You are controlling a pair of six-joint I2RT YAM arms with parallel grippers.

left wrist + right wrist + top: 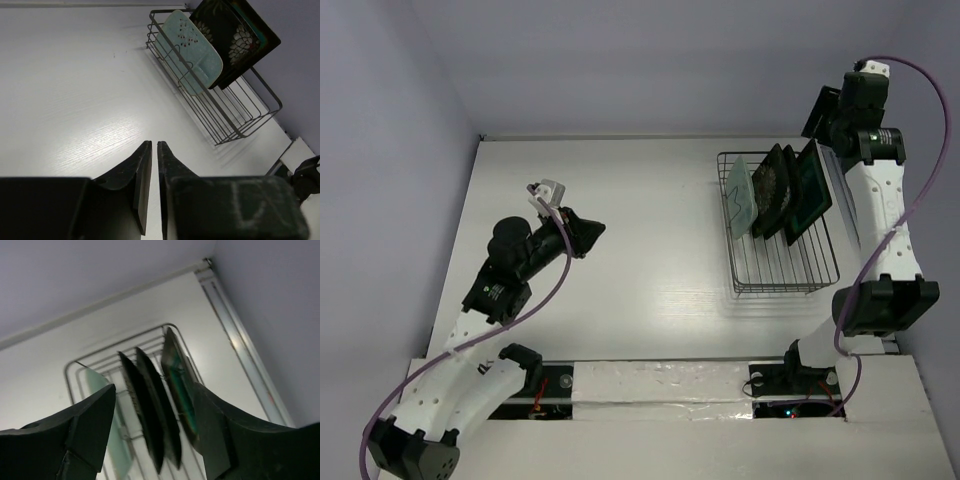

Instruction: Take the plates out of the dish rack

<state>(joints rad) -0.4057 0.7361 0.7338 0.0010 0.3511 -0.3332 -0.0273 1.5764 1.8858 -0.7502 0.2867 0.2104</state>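
Note:
Next, my right gripper goes to the teal-centred plate's upper edge (pixel 824 174) (pixel 188 368) and closes there, as this plate stands farthest from the mint-green plate.
The dark wire dish rack (pixel 785 288) stands at the right of the table. Four plates stand upright in its far end: a mint-green oblong one (pixel 740 195) on the left, two black flowered ones (pixel 772 190), and a teal-centred dark one (pixel 811 195) on the right. My right gripper (pixel 819 112) hangs above the rack's far right end, open and empty. In the right wrist view, the black plates (pixel 150 410) and the teal-centred plate (pixel 180 390) show below the spread fingers (pixel 102 405). My left gripper (pixel 595 232) is shut and empty over the table's middle, well left of the rack (pixel 227 122).
The back wall and right wall stand close behind and beside the rack. The near half of the rack holds no plates. White table surface (pixel 640 200) lies between the left gripper and the rack. The arm bases sit along the near edge.

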